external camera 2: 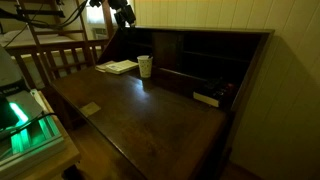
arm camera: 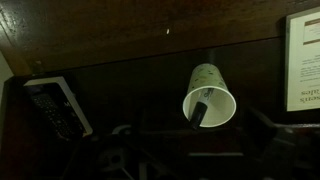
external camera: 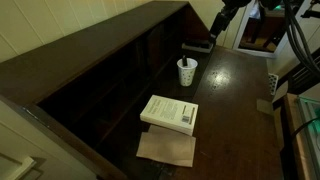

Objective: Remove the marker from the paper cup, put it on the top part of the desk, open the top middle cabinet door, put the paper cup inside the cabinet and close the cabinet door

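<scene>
The marker's black cap [external camera: 184, 60] [arm camera: 198, 115] sticks out above the paper cup's rim. My gripper goes there next and closes on it.
The white paper cup [external camera: 186, 72] stands upright on the glossy desk surface near the raised back section, and it also shows in the other exterior view [external camera 2: 145, 66]. The dark marker [arm camera: 200, 108] leans inside the cup [arm camera: 210, 90], its tip above the rim. My gripper [external camera: 228, 15] hangs high above the desk, beyond the cup and apart from it. In the wrist view its dark fingers [arm camera: 198, 138] sit wide apart and empty, with the cup ahead between them. The top part of the desk [external camera: 90, 45] is a long brown ledge beside the cup.
A white book [external camera: 170, 112] lies on the desk in front of the cup, with a brown paper sheet [external camera: 167, 148] next to it. A black device [arm camera: 55, 105] lies in the open shelf area. Wooden railing [external camera 2: 60, 60] stands beside the desk.
</scene>
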